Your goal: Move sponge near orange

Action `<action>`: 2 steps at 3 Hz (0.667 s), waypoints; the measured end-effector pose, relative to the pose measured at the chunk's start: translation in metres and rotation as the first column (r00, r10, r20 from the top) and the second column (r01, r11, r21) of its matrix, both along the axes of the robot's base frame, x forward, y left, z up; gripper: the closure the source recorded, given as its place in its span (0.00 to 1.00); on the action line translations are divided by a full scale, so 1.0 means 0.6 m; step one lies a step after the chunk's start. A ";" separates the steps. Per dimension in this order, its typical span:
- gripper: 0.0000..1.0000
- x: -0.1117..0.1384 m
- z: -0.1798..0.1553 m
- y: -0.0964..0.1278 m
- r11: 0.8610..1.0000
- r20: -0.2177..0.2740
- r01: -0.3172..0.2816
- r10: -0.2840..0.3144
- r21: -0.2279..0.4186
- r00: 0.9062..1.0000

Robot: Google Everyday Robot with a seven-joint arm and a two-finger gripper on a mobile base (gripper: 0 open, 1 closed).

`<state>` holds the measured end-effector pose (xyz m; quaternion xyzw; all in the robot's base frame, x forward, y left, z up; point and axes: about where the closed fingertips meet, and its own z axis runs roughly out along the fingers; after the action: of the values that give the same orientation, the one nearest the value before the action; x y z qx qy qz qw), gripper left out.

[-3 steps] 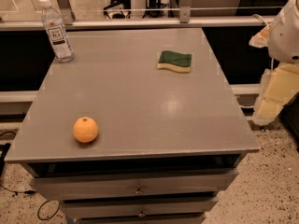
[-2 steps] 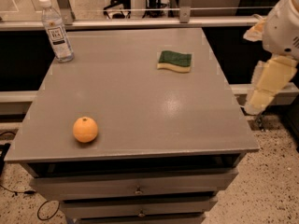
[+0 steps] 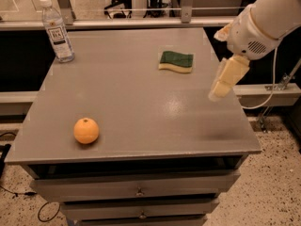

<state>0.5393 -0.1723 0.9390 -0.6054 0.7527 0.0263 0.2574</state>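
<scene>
The robot's gripper should next close on the end of the sponge (image 3: 186,63) that is farther from the water bottle.
The sponge (image 3: 176,61), dark green on top with a pale yellow layer below, lies flat on the grey table (image 3: 127,98) at the back right. The orange (image 3: 86,130) sits near the table's front left edge, far from the sponge. My gripper (image 3: 222,83) hangs from the white arm (image 3: 263,18) over the table's right side. It is to the right of the sponge and a little nearer the front, above the surface, and holds nothing.
A clear water bottle (image 3: 56,29) with a white cap stands at the back left corner. The table has drawers (image 3: 138,190) below its front edge. A rail (image 3: 141,22) runs behind it. A speckled floor (image 3: 277,182) lies to the right.
The arm has swung in from the right edge of the view, and the gripper now hangs over the table's right side, closer to the sponge. The sponge, orange and bottle have not moved.
</scene>
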 end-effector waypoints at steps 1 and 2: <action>0.00 0.107 -0.038 0.037 0.992 0.040 0.037 -0.042 0.119 0.998; 0.00 0.182 -0.050 0.058 0.975 0.058 0.067 -0.081 0.213 0.995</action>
<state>0.6485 -0.1375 0.9092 -0.5467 0.7587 0.0763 0.3458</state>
